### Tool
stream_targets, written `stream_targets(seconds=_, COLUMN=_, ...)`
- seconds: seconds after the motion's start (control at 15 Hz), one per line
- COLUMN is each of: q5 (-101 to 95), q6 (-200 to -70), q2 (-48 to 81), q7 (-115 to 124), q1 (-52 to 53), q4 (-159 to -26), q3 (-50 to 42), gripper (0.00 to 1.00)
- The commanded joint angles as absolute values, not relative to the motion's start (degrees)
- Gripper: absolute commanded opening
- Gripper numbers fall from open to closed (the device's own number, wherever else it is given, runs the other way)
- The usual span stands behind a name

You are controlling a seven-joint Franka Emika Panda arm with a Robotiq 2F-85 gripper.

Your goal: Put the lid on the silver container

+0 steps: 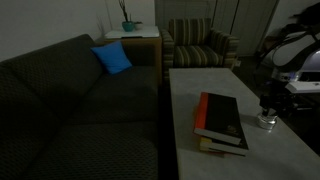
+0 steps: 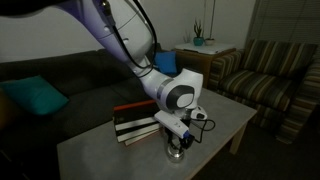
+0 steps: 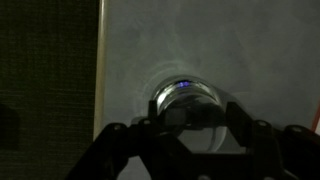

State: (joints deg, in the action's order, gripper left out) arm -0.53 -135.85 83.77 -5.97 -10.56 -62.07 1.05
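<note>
My gripper should release the lid flat on the round rim of the silver container (image 1: 267, 118) (image 3: 190, 112) next to the book stack.
The silver container (image 1: 266, 123) stands on the pale table, right beside the book stack; it also shows in an exterior view (image 2: 176, 153) and, as a shiny round rim, in the wrist view (image 3: 185, 92). My gripper (image 3: 188, 116) hangs straight over it, fingertips closed on the rim (image 1: 268, 108) (image 2: 178, 137). The container's lid is between the fingertips, partly hidden by the fingers. The dim light makes details hard to see.
A red-and-black book stack (image 1: 222, 120) (image 2: 135, 122) lies next to the container. The table (image 1: 200, 85) (image 2: 225, 115) has a dark sofa (image 1: 70, 100) with a blue pillow (image 1: 112, 58) alongside. A striped armchair (image 1: 200, 45) (image 2: 270, 70) stands beyond.
</note>
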Motion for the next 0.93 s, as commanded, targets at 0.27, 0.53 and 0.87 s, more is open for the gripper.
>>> stream_targets(seconds=0.27, q5=1.09, q6=-132.33, q2=84.56, q7=-7.48, q1=-11.49, q4=-61.72, q3=1.36, gripper=0.44)
stream_targets(seconds=0.53, q5=1.36, q6=-130.65, q2=84.69, q7=-7.59, q1=-11.56, q4=-61.59, q3=1.40, gripper=0.44)
stream_targets(seconds=0.87, q5=1.68, q6=-130.32, q2=84.73, q7=-7.69, q1=-11.67, q4=-61.61, q3=1.44, gripper=0.44)
